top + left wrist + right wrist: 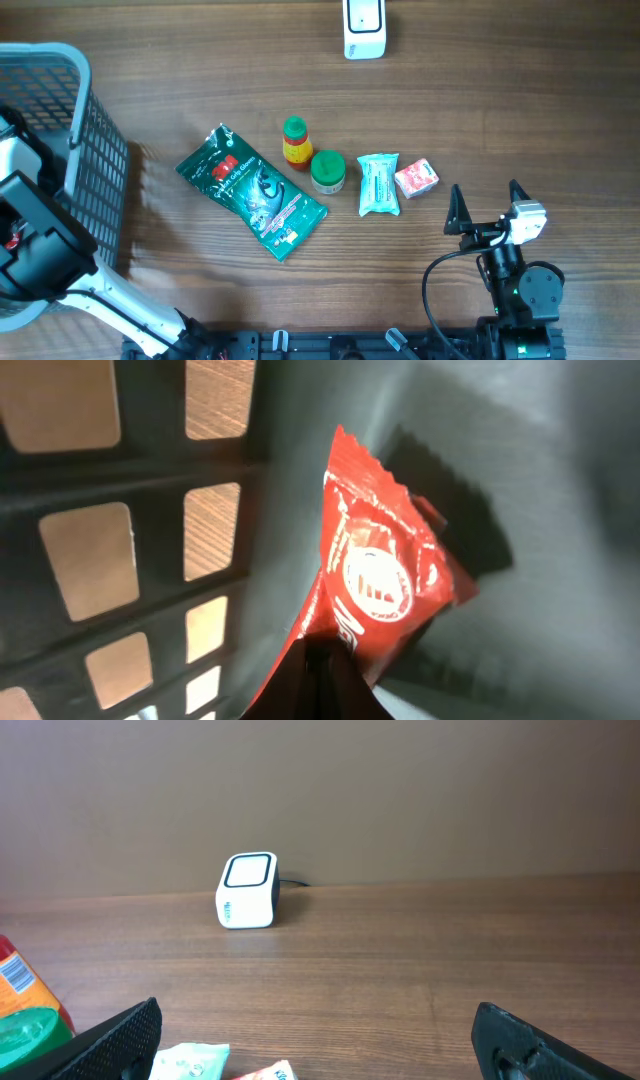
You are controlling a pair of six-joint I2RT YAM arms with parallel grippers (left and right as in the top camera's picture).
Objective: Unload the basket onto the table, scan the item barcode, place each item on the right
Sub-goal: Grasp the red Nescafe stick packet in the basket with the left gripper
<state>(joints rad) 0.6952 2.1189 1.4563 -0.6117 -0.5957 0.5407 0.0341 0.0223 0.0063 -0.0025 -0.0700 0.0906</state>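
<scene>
The red packet overhangs my closed left fingers; I should open them and pinch the packet across its width [345, 618] before lifting.
Down inside the grey basket [150, 490], my left gripper [326, 652] is shut on the lower edge of a red packet [380, 560] with a white round logo. Seen from overhead, both arms show, the left one reaching into the basket [95, 150]; the packet is hidden there. The white barcode scanner [364, 28] stands at the table's far edge and shows straight ahead of the right wrist camera as the scanner [247, 891]. My right gripper [487, 205] hovers open at the front right with nothing between its fingers, as the right wrist view of that gripper [315, 1025] also shows.
Across the middle of the table lie a green foil bag [250, 190], a small bottle with a green cap [296, 141], a green-lidded jar [328, 171], a teal wipes pack [379, 184] and a small red-and-white packet [416, 178]. The last two lie just left of the right gripper.
</scene>
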